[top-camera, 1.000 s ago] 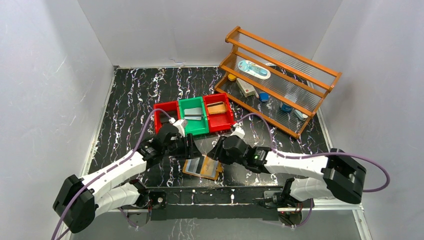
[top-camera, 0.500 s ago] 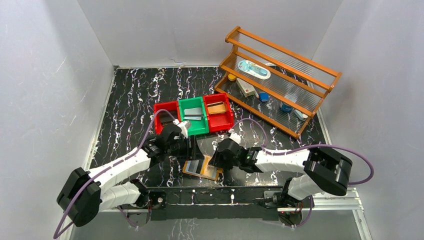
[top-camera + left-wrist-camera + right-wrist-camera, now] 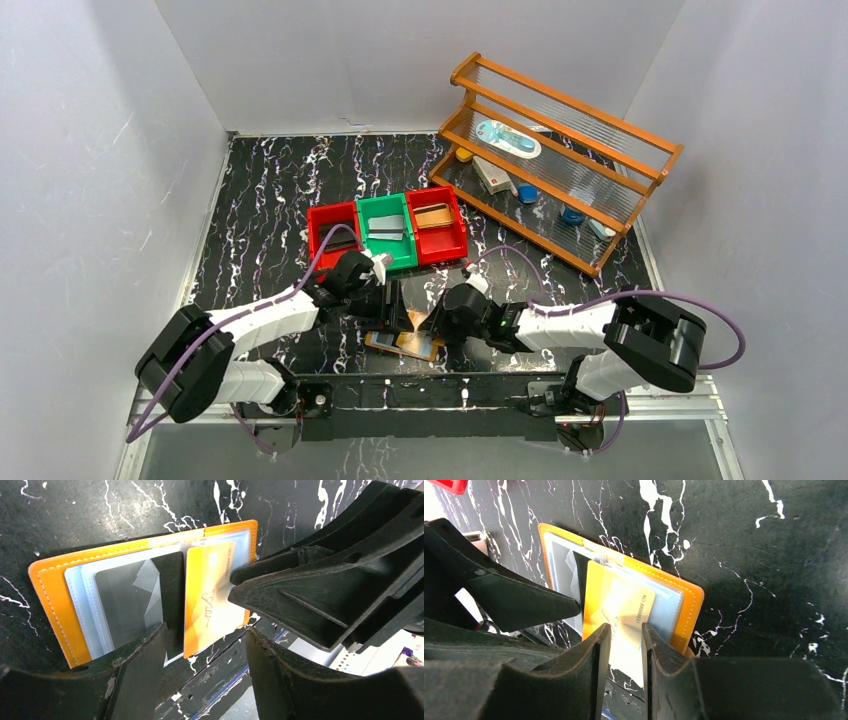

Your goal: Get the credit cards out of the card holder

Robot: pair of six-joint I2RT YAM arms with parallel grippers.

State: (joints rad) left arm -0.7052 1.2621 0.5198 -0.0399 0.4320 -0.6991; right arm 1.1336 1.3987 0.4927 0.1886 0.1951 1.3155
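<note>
I will tip the yellow-orange card on edge and pinch its protruding end (image 3: 194, 647) with my left gripper, since the card's broad side lies across that gripper's open fingers.
The tan-orange card holder (image 3: 400, 344) lies open on the black marbled table near the front edge. In the left wrist view its leather (image 3: 50, 595) frames clear pockets; a grey card (image 3: 122, 600) sits in the left pocket, and a yellow-orange card (image 3: 207, 605) sticks partly out of the right pocket toward the front edge. My left gripper (image 3: 205, 667) is open, with its jaws astride the holder's near edge (image 3: 393, 303). My right gripper (image 3: 626, 640) hovers over the yellow-orange card (image 3: 624, 597), its jaws a narrow gap apart with nothing pinched; one fingertip (image 3: 235, 585) touches the card's right edge.
Two red bins (image 3: 333, 228) (image 3: 438, 225) flank a green bin (image 3: 388, 230) just behind the grippers. A wooden rack (image 3: 560, 150) with small items stands at the back right. The front rail (image 3: 430, 385) runs right below the holder.
Both grippers have closed in over the card holder, the left one moving right and forward, the right one moving toward the front. The yellow-orange card now sticks out of its pocket.
</note>
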